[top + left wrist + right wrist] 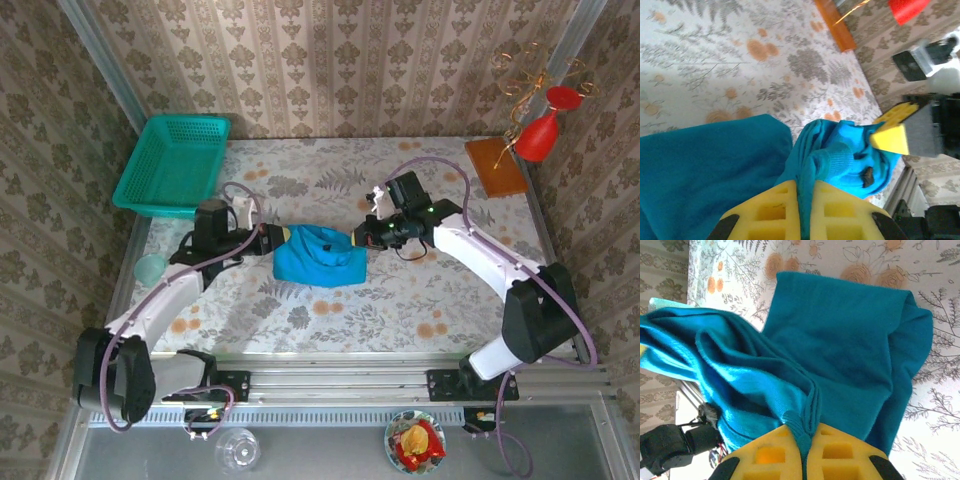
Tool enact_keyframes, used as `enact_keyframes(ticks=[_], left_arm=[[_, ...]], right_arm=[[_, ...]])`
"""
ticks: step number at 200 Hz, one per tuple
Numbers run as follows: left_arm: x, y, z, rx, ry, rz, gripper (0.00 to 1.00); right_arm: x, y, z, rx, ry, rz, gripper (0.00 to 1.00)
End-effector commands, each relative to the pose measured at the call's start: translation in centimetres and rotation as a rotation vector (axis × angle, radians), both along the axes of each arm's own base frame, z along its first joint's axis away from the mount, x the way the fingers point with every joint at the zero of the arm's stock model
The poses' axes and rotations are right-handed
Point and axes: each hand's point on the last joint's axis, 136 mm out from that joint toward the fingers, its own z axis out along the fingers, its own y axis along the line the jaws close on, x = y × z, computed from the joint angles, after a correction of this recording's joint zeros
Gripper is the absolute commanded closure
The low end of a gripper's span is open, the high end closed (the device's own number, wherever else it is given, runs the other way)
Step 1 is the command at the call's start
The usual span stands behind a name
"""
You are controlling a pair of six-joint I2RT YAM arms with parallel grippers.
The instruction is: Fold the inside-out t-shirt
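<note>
The t-shirt's top part hangs in bunched folds from both grippers, so I need to put it down, then take its upper corners [284, 247] and straighten the t-shirt's edge.
The inside-out t-shirt [318, 256] is a bunched blue-teal cloth held up between both arms over the middle of the table. My left gripper [281, 239] is shut on its left edge; in the left wrist view a fold of the t-shirt [715, 175] is pinched between the yellow fingers [771, 212]. My right gripper [358, 236] is shut on the right edge; in the right wrist view a ribbed hem of the t-shirt [840, 340] is clamped between the yellow pads [840, 455]. The cloth hangs down from both grips toward the table.
A teal mesh basket [172, 165] stands at the back left. A brown block [495, 166] and a red vase [540, 132] are at the back right. A small pale green cup [151, 267] sits by the left arm. The floral tablecloth [420, 300] covers the table.
</note>
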Motion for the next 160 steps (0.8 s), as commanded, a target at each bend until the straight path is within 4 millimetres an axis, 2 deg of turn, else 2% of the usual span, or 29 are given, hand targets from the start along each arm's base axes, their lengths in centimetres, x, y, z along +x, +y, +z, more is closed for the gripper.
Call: enact_keyframes(ticks=[1,31,45,68,94,122,138,160], left_arm=[[1.7,0.8,-2.5,0.084,0.053,0.041,1.00],[4.3,0.8,-5.1,0.156,0.123,0.026,1.00],[5.5,1.7,-7.0,0.211,0.187,0.060,1.00],[6.4,2.8,-9.3,0.246,0.268,0.088,1.00],[6.1,2.9,-12.0,0.262,0.373,0.072,1.00],[5.2,2.7,-14.4,0.257,0.443,0.059,1.00],[5.1,2.8,-15.3,0.255,0.456,0.063,1.00],[5.0,2.8,-15.4,0.252,0.459,0.067,1.00]], right_arm=[[2.0,-0.2,-1.3,-0.022,0.010,-0.071,1.00],[4.0,0.4,-4.0,-0.061,0.078,-0.095,1.00],[4.8,0.6,-5.4,-0.072,0.115,-0.104,1.00],[5.5,0.8,-7.8,-0.089,0.167,-0.110,1.00],[5.9,0.3,-10.8,-0.118,0.232,-0.135,1.00],[5.9,-0.1,-12.8,-0.136,0.276,-0.144,1.00],[5.7,-0.3,-13.4,-0.147,0.294,-0.148,1.00],[5.7,-0.1,-12.9,-0.133,0.292,-0.140,1.00]])
